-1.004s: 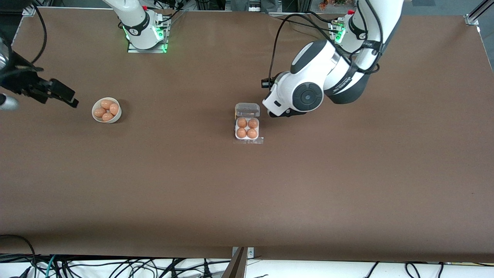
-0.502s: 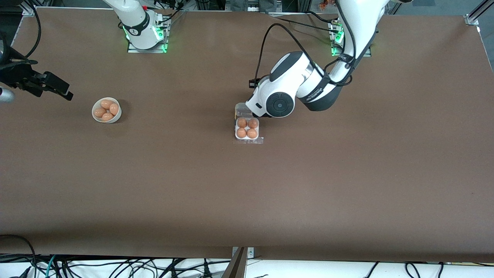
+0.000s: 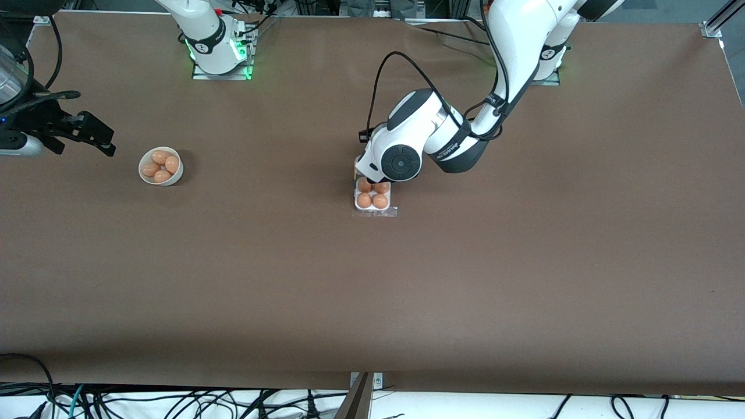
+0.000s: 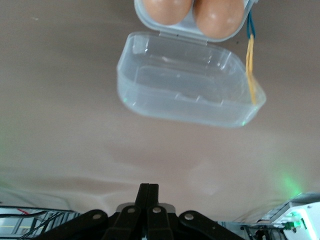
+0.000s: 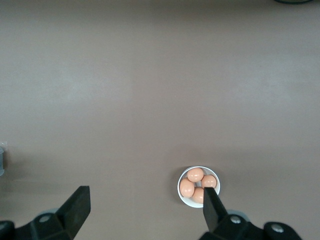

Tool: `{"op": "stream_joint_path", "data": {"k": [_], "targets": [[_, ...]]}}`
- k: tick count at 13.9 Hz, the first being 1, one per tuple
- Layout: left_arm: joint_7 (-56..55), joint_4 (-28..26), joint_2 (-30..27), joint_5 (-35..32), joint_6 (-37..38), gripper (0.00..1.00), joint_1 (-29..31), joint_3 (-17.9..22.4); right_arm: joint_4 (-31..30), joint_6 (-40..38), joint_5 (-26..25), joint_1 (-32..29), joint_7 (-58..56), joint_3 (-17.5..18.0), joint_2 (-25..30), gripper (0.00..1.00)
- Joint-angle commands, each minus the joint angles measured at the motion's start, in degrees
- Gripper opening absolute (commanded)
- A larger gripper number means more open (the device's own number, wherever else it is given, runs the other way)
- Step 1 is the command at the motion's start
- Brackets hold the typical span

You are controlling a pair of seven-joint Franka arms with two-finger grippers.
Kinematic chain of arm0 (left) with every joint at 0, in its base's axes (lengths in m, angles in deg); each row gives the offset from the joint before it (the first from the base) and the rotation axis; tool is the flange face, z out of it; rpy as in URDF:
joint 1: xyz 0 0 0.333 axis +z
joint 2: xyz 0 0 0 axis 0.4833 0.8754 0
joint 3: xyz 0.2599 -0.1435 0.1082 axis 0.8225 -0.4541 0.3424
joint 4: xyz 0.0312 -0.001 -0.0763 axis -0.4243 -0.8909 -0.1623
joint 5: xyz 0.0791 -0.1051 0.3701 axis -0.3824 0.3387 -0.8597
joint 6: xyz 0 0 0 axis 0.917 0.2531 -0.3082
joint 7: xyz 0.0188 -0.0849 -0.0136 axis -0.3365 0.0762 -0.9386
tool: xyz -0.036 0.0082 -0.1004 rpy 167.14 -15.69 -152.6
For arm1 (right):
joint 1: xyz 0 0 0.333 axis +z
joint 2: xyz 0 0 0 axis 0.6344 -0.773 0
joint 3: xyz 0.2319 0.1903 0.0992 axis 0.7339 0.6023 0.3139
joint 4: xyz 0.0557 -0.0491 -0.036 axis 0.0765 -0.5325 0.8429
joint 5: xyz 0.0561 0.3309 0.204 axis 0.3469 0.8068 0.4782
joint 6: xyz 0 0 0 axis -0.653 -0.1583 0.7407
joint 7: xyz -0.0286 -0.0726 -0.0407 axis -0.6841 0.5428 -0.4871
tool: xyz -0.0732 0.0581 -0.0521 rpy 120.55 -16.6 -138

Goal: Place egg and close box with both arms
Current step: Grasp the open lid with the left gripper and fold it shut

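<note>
Once my closed left gripper pushes it over, the clear lid will rest shut over the brown eggs in the pale tray (image 3: 373,193).
The box (image 3: 373,209) lies mid-table with several brown eggs (image 3: 372,194) in its pale tray. Its clear hinged lid (image 4: 187,90) is open and lies flat on the table, on the side of the tray toward the robots' bases. In the front view the left arm's wrist (image 3: 398,163) covers the lid. My left gripper (image 4: 148,192) is shut on nothing and hangs low, close to the table, beside the lid's free edge. My right gripper (image 3: 87,137) is open and empty in the air near the right arm's end of the table, beside the bowl.
A round white bowl (image 3: 174,179) with several brown eggs stands toward the right arm's end; the right wrist view shows the bowl (image 5: 186,202) by one fingertip. A thin yellow and blue strip (image 4: 250,65) runs along the lid's side.
The left arm has swung in from beside the box until its wrist covers the open lid. Its fingers have come together. The right gripper has shifted slightly.
</note>
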Motion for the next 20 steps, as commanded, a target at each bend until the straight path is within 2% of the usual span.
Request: {"op": "stream_joint_path", "data": {"k": [1,7,14,15,18,20], "targets": [[-1.5,2.2,2.1,0.9,-2.8,0.01,-1.2,0.9,-0.4,0.2,-0.4,-0.8,0.0,0.6,-0.1,1.00],[-1.4,2.2,3.5,0.5,-10.1,0.00,-1.2,2.9,-0.4,2.1,-0.4,-0.7,0.2,0.7,-0.9,1.00],[-1.1,4.9,3.3,0.5,-10.5,0.02,-1.2,6.6,-0.4,2.8,-0.4,-0.7,0.2,0.7,-1.0,1.00],[-1.0,5.6,3.0,0.3,-9.7,0.07,-0.5,6.9,-0.4,2.6,-0.3,-0.7,0.2,0.7,-1.0,1.00],[-1.2,9.0,1.5,-2.9,-6.0,0.51,2.3,9.1,-0.4,2.6,-0.3,-0.7,0.2,0.7,-1.0,1.00],[1.1,14.8,1.5,-4.0,-1.0,0.79,7.4,9.3,-0.4,2.4,-0.3,-0.7,0.2,0.7,-1.0,1.00]]}}
